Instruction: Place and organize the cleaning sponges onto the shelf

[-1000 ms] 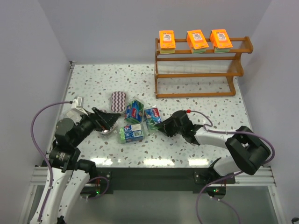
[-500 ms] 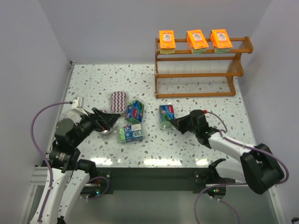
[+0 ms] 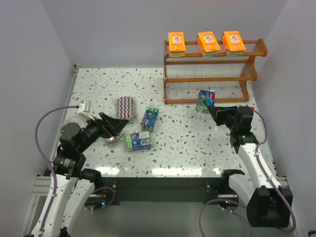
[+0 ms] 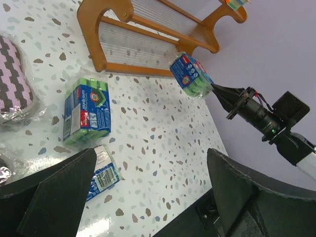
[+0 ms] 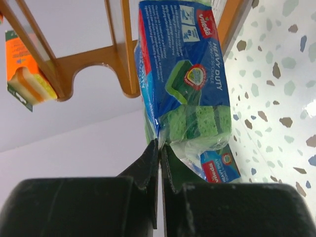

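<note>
Next, my right gripper puts the sponge pack down on the shelf's middle level (image 3: 226, 67) (image 5: 102, 32), under the orange pack that is farthest to the right.
The brown wooden shelf (image 3: 212, 74) stands at the far right, with three orange packs (image 3: 208, 43) on its top tier. My right gripper (image 3: 214, 110) is shut on the plastic edge of a blue-green sponge pack (image 3: 205, 100), held up in front of the shelf's lower tier. The right wrist view shows that pack (image 5: 185, 84) pinched by the gripper (image 5: 160, 145), close to the shelf (image 5: 123, 54). My left gripper (image 3: 118, 124) is open and empty, high above the table at the left. Two blue-green packs (image 3: 149, 119) (image 3: 138, 140) and a purple-white zigzag pad (image 3: 125, 106) lie on the table.
A second wrapped zigzag pad (image 3: 111, 138) lies under my left gripper. In the left wrist view the table packs (image 4: 86, 111) (image 4: 101, 170), the zigzag pad (image 4: 15, 81) and the held pack (image 4: 191, 75) all show. Grey walls close in on both sides.
My right gripper has lifted one blue-green pack from the table's middle and carried it right and far, up to the shelf front. A neighbouring pack shifted slightly. The left arm barely moved.
</note>
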